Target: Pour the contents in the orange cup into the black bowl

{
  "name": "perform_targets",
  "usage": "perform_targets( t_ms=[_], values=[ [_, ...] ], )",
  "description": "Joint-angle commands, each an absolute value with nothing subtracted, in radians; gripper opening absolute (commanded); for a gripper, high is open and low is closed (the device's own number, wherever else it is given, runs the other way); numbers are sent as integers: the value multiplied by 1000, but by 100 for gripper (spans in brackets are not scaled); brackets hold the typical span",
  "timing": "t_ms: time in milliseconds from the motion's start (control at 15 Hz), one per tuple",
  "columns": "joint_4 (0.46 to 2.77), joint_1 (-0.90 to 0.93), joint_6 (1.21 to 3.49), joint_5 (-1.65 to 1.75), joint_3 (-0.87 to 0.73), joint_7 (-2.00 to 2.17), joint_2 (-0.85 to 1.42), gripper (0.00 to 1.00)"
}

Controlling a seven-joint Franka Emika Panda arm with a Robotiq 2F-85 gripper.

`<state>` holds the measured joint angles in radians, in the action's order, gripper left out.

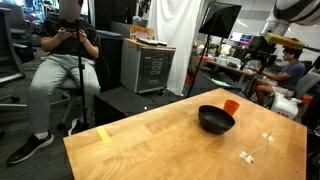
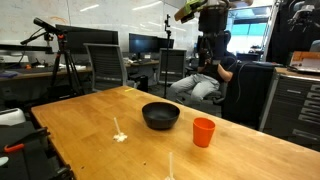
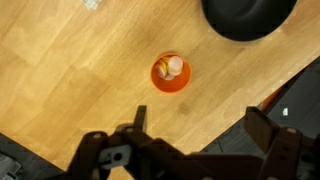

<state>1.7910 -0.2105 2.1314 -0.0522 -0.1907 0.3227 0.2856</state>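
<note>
The orange cup's rim point(image 1: 237, 103) point(image 3: 153, 75) has a side that faces away from the black bowl. My gripper needs to close there, with one finger inside the cup.
In the wrist view the orange cup point(image 3: 170, 73) stands upright on the wooden table, with a small pale heap of contents point(image 3: 173, 66) inside it. The black bowl point(image 3: 250, 18) sits beside it, cut off by the top edge. My gripper point(image 3: 200, 125) hangs high above the table, open and empty, and the cup lies beyond its fingertips. Both exterior views show the cup point(image 1: 231, 106) point(image 2: 204, 131) standing close beside the bowl point(image 1: 216, 119) point(image 2: 160, 115).
Small whitish scraps point(image 2: 120, 135) lie on the table point(image 2: 90, 115) away from the bowl point(image 1: 255, 150). The table edge point(image 3: 265, 95) runs near the cup. A person point(image 1: 65, 60) sits on a chair past the table, and another sits at a desk behind it.
</note>
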Motion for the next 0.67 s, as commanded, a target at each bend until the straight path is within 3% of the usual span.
perform_targets(
  t_ms=[0,600],
  values=[
    [1776,-208,2168,-73,-201,340,329,100],
    [1788,-227,2232,-80,-210,339,391,100]
  ],
)
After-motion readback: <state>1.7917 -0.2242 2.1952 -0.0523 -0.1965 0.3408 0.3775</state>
